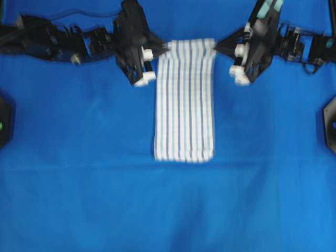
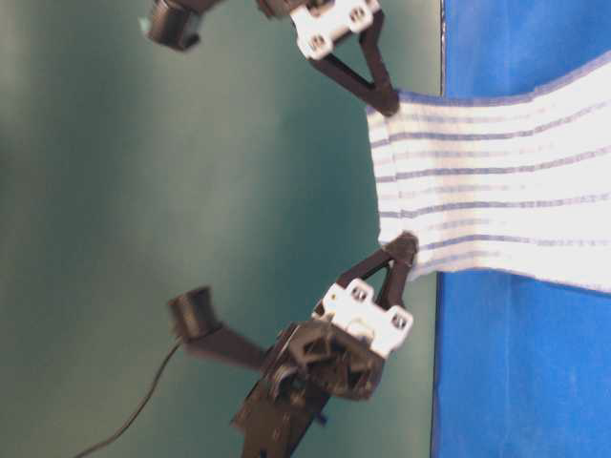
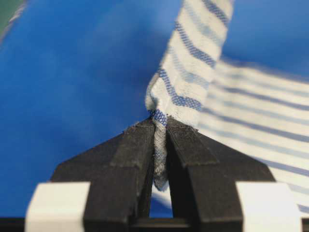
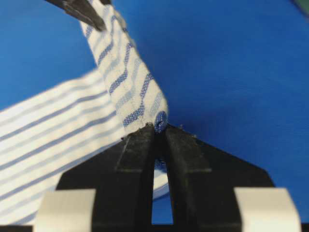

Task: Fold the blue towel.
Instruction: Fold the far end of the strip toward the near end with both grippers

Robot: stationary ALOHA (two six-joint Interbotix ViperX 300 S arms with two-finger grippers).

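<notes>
I will release the blue towel's lifted corner from my left gripper on the matching corner of its flat near end (image 1: 158, 158).
The blue towel (image 1: 185, 100), white with thin blue stripes, lies as a long narrow strip down the middle of the table, its far end lifted. My left gripper (image 1: 168, 48) is shut on the towel's far left corner (image 3: 161, 121). At the far right corner (image 4: 159, 123), my right gripper (image 1: 216, 46) is likewise shut on the cloth. In the table-level view the towel (image 2: 496, 191) hangs stretched between the left gripper (image 2: 406, 248) and the right gripper (image 2: 385, 100), raised above the table. The near end rests flat.
A plain solid-blue cloth (image 1: 79, 184) covers the whole table. Black fixtures stand at the left edge (image 1: 4, 126) and the right edge (image 1: 328, 123). Both arms lie along the far edge.
</notes>
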